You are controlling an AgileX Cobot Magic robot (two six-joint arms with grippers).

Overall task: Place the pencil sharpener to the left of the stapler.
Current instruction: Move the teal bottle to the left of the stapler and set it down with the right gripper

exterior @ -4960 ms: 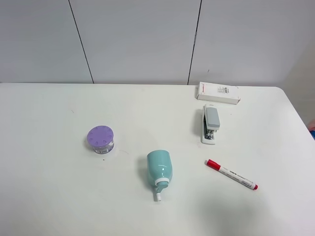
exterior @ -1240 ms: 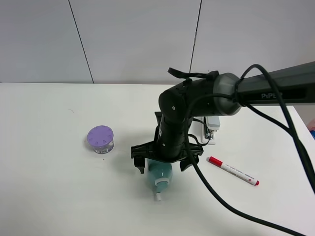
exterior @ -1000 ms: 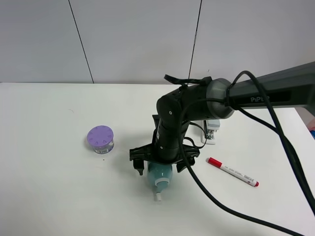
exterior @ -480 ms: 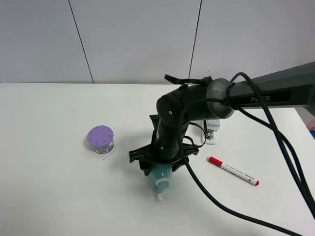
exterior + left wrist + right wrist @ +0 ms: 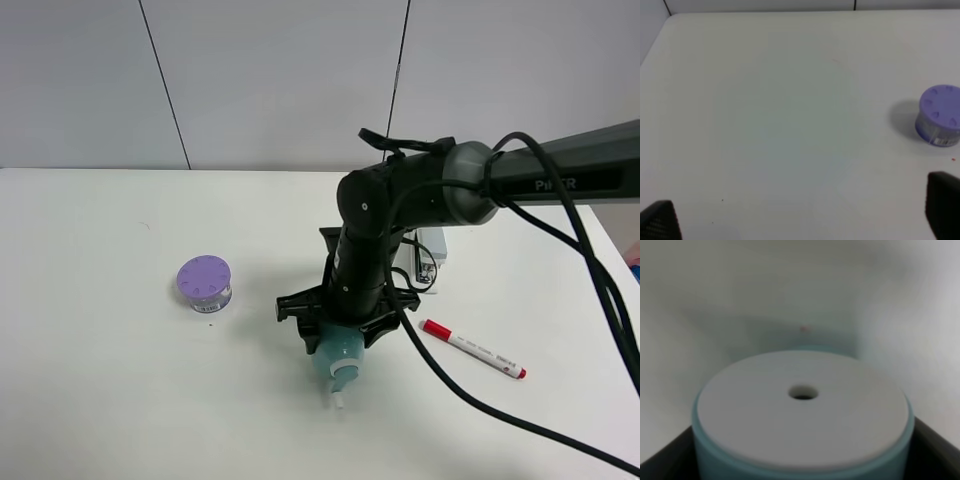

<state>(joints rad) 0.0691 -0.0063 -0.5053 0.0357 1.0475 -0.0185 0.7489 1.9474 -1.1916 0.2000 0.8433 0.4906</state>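
Note:
The pencil sharpener will be let go by my right gripper close beside the stapler, on the side facing the purple-lidded jar (image 5: 375,239). The sharpener is now shut in that gripper.
My right gripper (image 5: 338,335) is shut on the pencil sharpener (image 5: 338,358), a pale teal body whose white stub (image 5: 339,402) points down towards the table's front. In the right wrist view the sharpener's flat white end (image 5: 802,407) with a small hole fills the frame between the dark fingers (image 5: 935,452). The stapler (image 5: 433,243) lies behind and to the right of the arm, mostly hidden by it. Over bare table the left gripper (image 5: 800,217) stands open, and it does not show in the high view.
A purple-lidded round jar (image 5: 204,281) (image 5: 939,116) stands to the left of the sharpener. A red-capped marker (image 5: 470,350) lies to its right. The right arm (image 5: 420,195) and its cables reach across the table's middle from the right.
The right gripper's fingers closed on the sharpener. It has since shifted a little to the right with the sharpener, which now tilts with its stub downward.

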